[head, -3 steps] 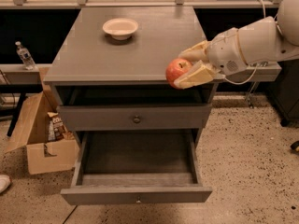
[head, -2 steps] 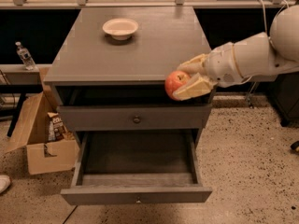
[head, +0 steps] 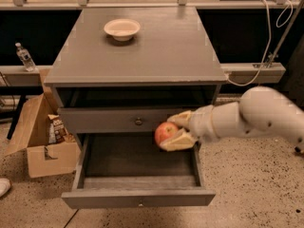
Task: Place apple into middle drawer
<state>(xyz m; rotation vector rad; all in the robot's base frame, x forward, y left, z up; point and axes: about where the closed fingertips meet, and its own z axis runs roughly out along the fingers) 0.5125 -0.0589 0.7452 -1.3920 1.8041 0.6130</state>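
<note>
The robot's gripper will release the red apple midway back in the open middle drawer point(head: 159, 163), toward the side of the drawer nearer the robot's arm.
The red apple point(head: 165, 132) is held in my gripper point(head: 174, 131), whose pale fingers point(head: 179, 140) close above and below it. The gripper reaches in from the right on a white arm. It holds the apple just above the back right part of the open middle drawer point(head: 137, 197), a wide grey box pulled far out with a tiny pale knob on its front. The apple hangs in front of the closed drawer front with the dark knob point(head: 138, 121).
A cream shallow bowl point(head: 122, 28) sits on the grey cabinet top point(head: 166, 51). An open cardboard box point(head: 40, 137) with packets stands on the floor at left. A water bottle point(head: 24, 57) stands on a ledge at far left. A cable point(head: 259, 56) hangs at right.
My gripper has carried the apple down from the cabinet top's front right edge to just above the open drawer. The camera view has stayed the same.
</note>
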